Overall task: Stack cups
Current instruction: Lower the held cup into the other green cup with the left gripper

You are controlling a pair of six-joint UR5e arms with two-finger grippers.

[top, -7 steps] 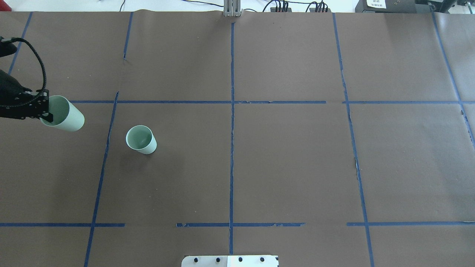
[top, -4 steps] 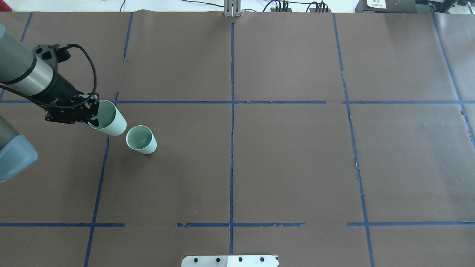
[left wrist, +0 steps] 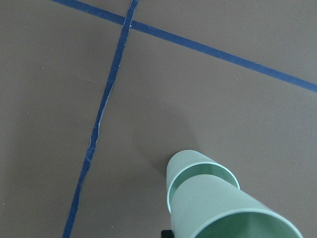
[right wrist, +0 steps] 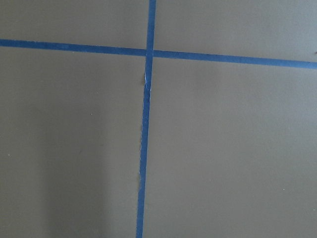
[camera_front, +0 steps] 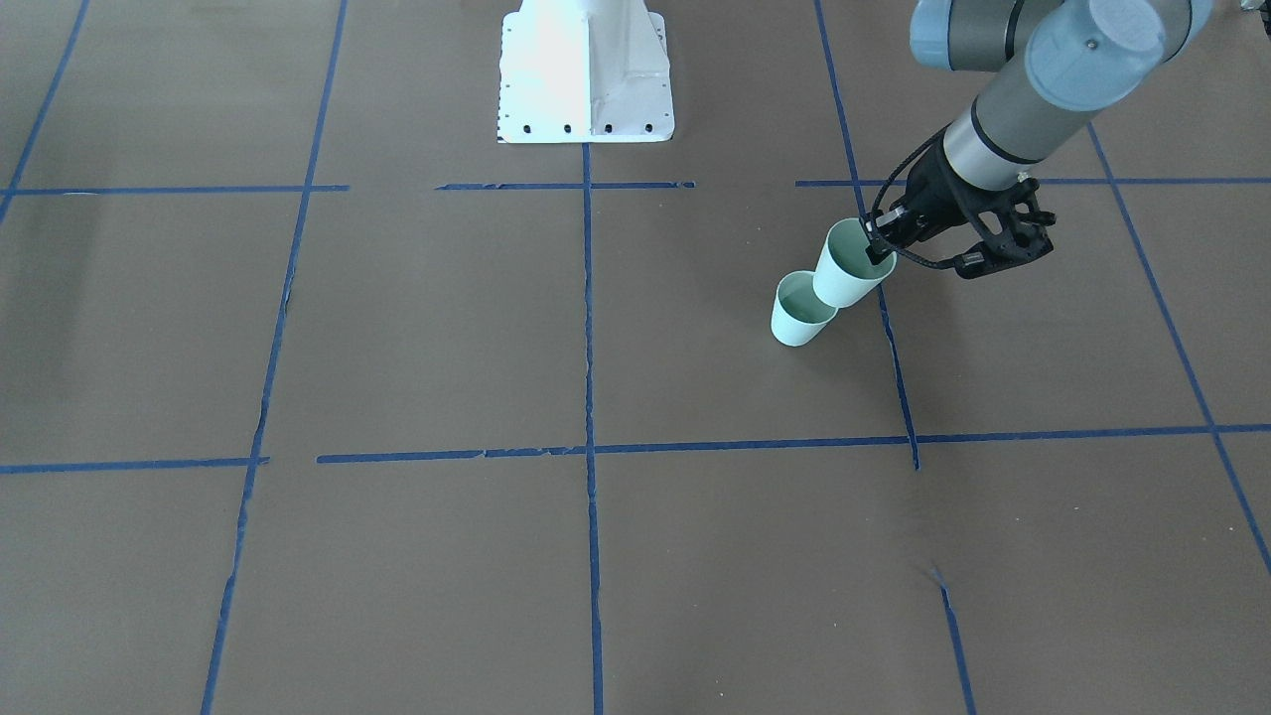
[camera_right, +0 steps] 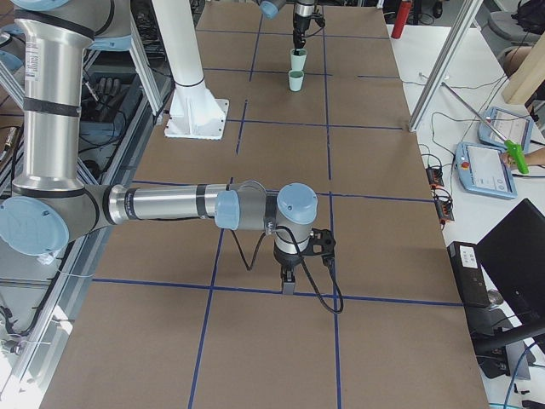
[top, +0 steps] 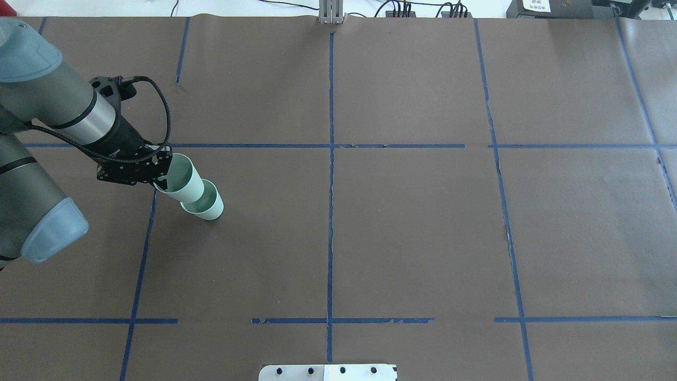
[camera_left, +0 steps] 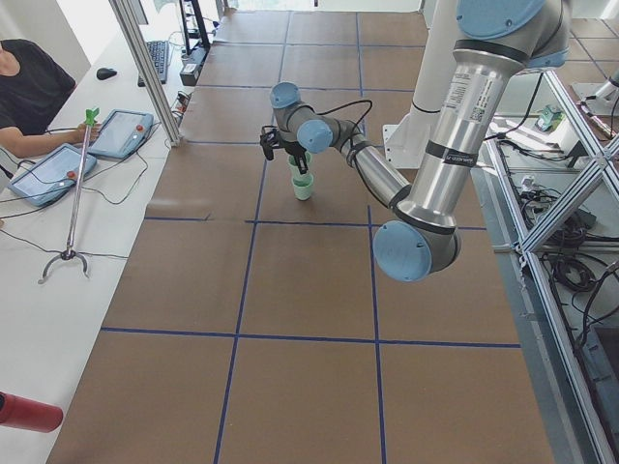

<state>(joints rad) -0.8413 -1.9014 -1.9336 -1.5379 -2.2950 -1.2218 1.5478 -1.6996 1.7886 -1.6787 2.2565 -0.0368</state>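
Next, my left gripper puts the held cup down inside the opening of the standing mint-green cup (camera_front: 806,303) (left wrist: 200,179).
One mint-green cup (top: 210,206) stands upright on the brown table, left of centre; it also shows in the front view (camera_front: 797,316). My left gripper (top: 160,180) is shut on the rim of the second cup (top: 182,184) and holds it upright, base towards the standing cup's mouth. In the front view the held cup (camera_front: 849,266) overlaps the standing cup's rim beside the gripper (camera_front: 879,246). In the left wrist view the held cup (left wrist: 228,210) covers part of the standing cup's mouth (left wrist: 198,166). My right gripper (camera_right: 288,285) points down at bare table far off; I cannot tell its state.
Blue tape lines (top: 330,159) cross the brown paper. The robot's white base plate (camera_front: 586,70) is at the table's near edge. An operator with tablets (camera_left: 58,164) sits beside the table. Aluminium posts (camera_left: 145,58) stand along that side.
My left arm has carried the held cup to the right, from the table's left edge up to the standing cup. The standing cup has not moved.
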